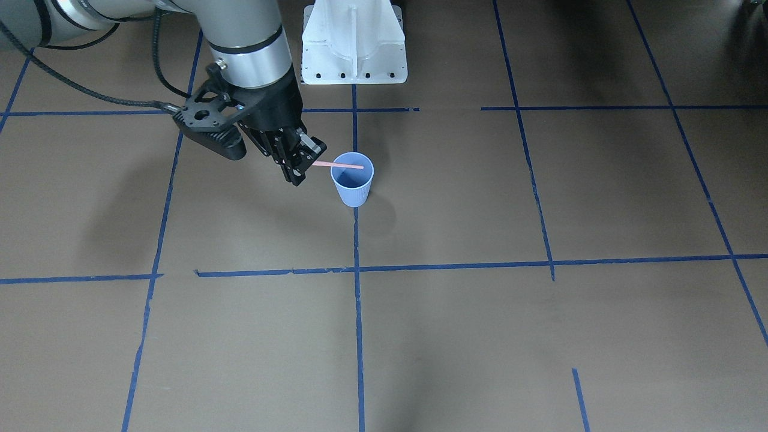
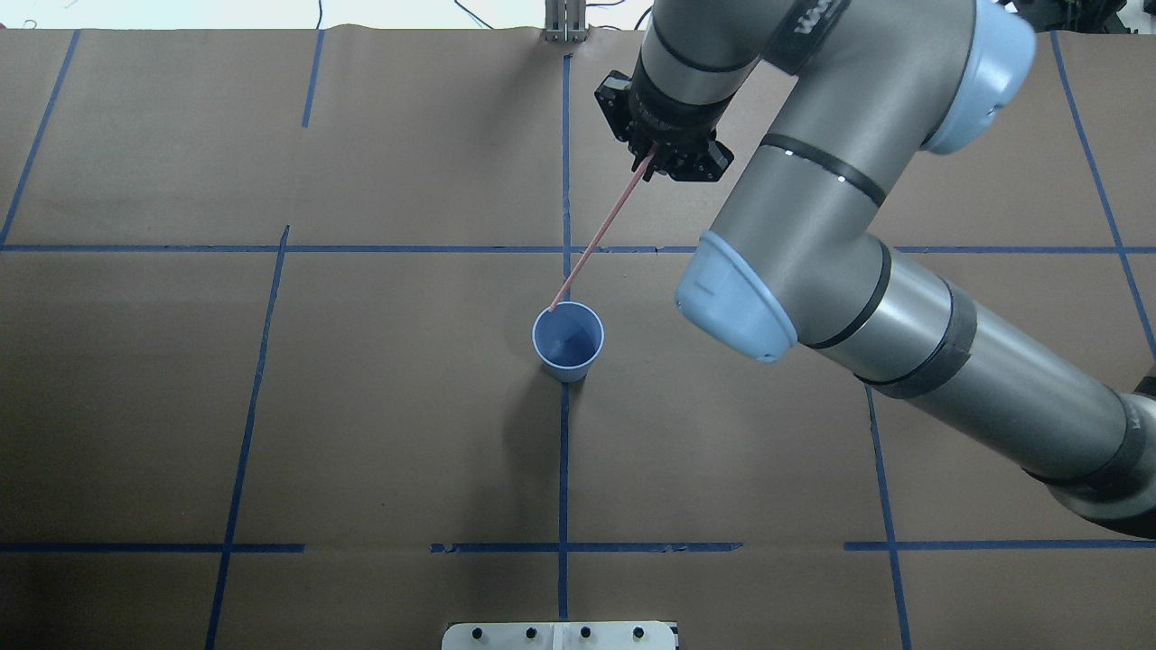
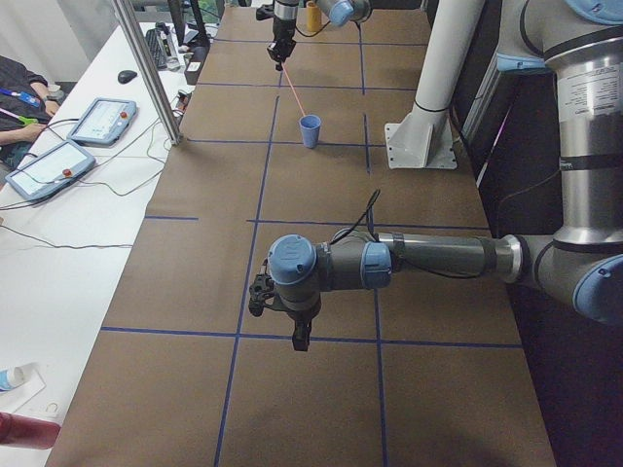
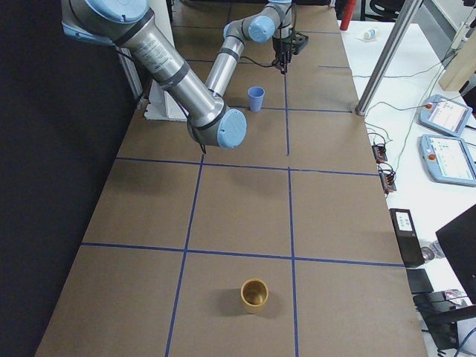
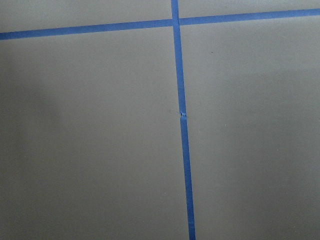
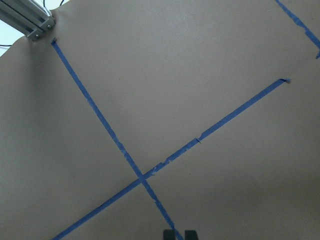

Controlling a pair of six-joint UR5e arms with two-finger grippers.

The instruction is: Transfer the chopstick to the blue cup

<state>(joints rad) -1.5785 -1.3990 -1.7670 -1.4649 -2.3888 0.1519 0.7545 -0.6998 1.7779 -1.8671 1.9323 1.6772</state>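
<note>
Next, my right gripper lets go of the pale pink chopstick, leaning across the blue cup's near rim [image 1: 335,177], with its tip inside. The chopstick now slants down toward the cup.
The blue cup [image 1: 353,183] stands upright on the brown table, and also shows in the overhead view [image 2: 568,341]. My right gripper [image 1: 305,163] is shut on one end of the pale pink chopstick [image 1: 339,164]. The stick [image 2: 598,239] slants from the gripper [image 2: 650,167] down toward the cup, its free tip over the cup's mouth near the rim. In the right wrist view the two fingertips [image 6: 172,234] sit close together at the bottom edge; the stick does not show there. My left gripper [image 3: 299,342] shows only in the exterior left view, far from the cup; I cannot tell its state.
A white arm base mount [image 1: 354,42] stands just behind the cup on the robot's side. A mustard-coloured cup [image 4: 253,294] stands at the table's far right end. A metal post [image 3: 146,68] and side tables with tablets [image 3: 58,161] stand along the near long side of the table.
</note>
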